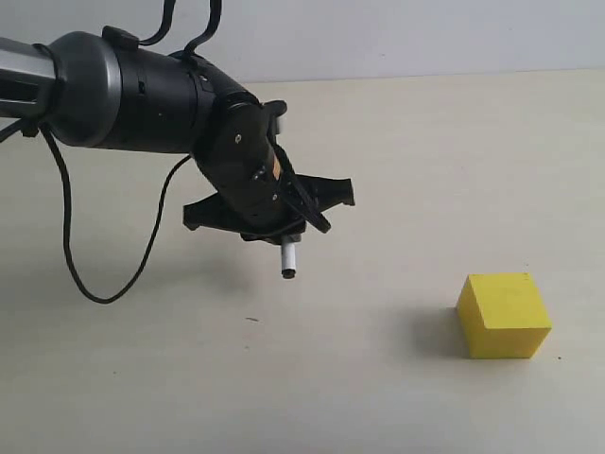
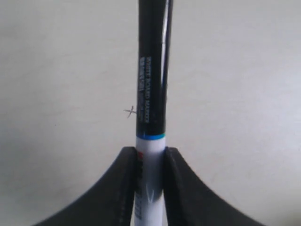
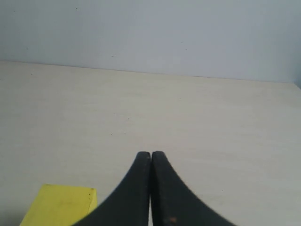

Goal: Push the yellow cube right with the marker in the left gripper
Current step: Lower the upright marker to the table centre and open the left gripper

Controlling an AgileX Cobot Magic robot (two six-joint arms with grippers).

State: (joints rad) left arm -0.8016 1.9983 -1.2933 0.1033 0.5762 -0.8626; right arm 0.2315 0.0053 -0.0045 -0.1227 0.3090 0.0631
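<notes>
My left gripper needs to let go of the marker on the pale table (image 1: 285,244) just beyond the tiny dark speck. The marker still hangs above the table's surface.
My left gripper (image 1: 285,230) hangs over the pale table at centre left, shut on the marker (image 1: 288,258). The marker's short white end with a dark tip points down and stays above the surface. In the left wrist view the jaws (image 2: 150,151) clamp the white barrel, and the marker's (image 2: 151,80) long black cap runs on past them. The yellow cube (image 1: 504,315) rests on the table at lower right, well apart from the marker. My right gripper (image 3: 150,155) is shut and empty, with the yellow cube (image 3: 61,205) beside and below it.
A black cable (image 1: 68,248) loops down from the left arm over the table's left part. A tiny dark speck (image 1: 251,319) lies on the table below the marker. The wall (image 1: 425,33) runs along the table's far edge.
</notes>
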